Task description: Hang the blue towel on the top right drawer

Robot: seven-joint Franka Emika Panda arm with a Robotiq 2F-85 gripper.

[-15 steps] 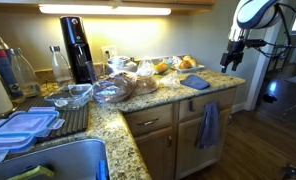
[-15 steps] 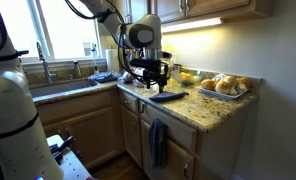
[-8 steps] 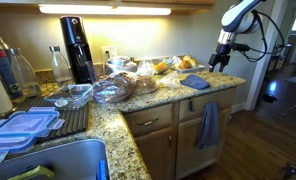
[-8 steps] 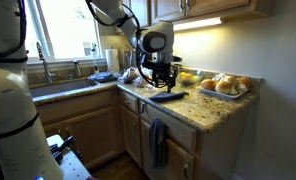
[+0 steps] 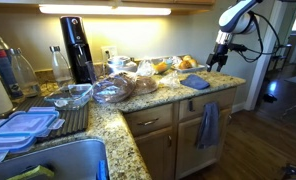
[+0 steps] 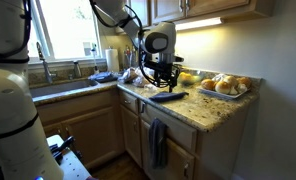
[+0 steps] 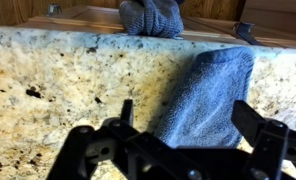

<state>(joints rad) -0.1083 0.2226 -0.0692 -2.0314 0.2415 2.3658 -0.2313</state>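
Next, my gripper should go to the blue towel's back end (image 5: 193, 76) (image 7: 170, 130), nearest the fruit on the counter, and close there.
The blue towel (image 5: 194, 82) lies flat on the granite counter near its front edge; it also shows in an exterior view (image 6: 168, 96) and in the wrist view (image 7: 210, 92). My gripper (image 5: 218, 62) hangs open just above the towel's far end, its two fingers (image 7: 188, 125) spread to either side of the cloth, holding nothing. The top right drawer (image 5: 221, 97) is the oak front right under that stretch of counter. A darker slate-blue towel (image 5: 208, 125) hangs down in front of it and also shows in the wrist view (image 7: 151, 17).
A tray of bread rolls (image 6: 224, 86) and fruit (image 5: 166, 67) stand behind the towel. Bagged bread (image 5: 123, 85), a glass bowl (image 5: 76, 95), a soda machine (image 5: 76, 45), plastic lids (image 5: 26, 123) and the sink (image 5: 48, 160) fill the other counter. The counter ends just past the gripper.
The arm has swung in from beyond the counter's end and come down over the blue towel. The towel has not moved.
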